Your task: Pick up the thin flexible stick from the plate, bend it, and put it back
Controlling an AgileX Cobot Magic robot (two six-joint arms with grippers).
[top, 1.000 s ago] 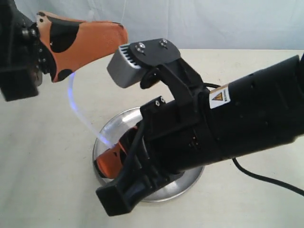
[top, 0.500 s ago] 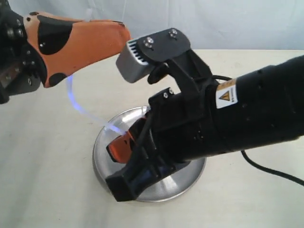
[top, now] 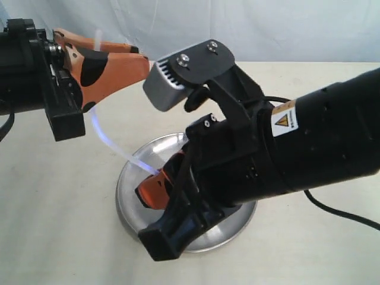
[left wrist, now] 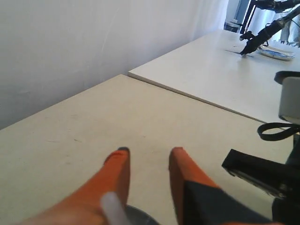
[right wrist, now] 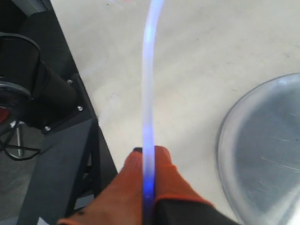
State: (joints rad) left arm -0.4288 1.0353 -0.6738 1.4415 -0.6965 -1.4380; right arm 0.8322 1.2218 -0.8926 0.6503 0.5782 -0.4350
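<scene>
My right gripper will set the thin flexible stick free so that it lies across the middle of the steel plate [top: 184,183]. The stick is now still held in the air, well above the plate.
The thin flexible stick [top: 113,145] glows bluish-white and curves up from my right gripper toward the upper left. My right gripper [top: 155,187] hangs well above the steel plate [top: 127,199], shut on the stick's lower end. In the right wrist view the stick [right wrist: 149,84] runs straight out between the pressed orange fingers of the right gripper [right wrist: 149,152], with the plate [right wrist: 262,154] beside them. My left gripper [top: 145,62] is at the upper left, and the stick's top end pokes up past it. Its fingers stand apart [left wrist: 150,152], and the blurred stick [left wrist: 112,208] lies against one finger.
The bulky black right arm [top: 297,148] and its grey camera [top: 169,80] cover much of the plate. A black cable [top: 338,214] trails off to the right. A black frame [right wrist: 56,131] stands beyond the table edge. A second table [left wrist: 225,70] adjoins this one.
The left gripper has turned and shifted left, and its fingers now show a gap. The stick's tip now sticks out above it. The right gripper moved slightly sideways, still holding the stick.
</scene>
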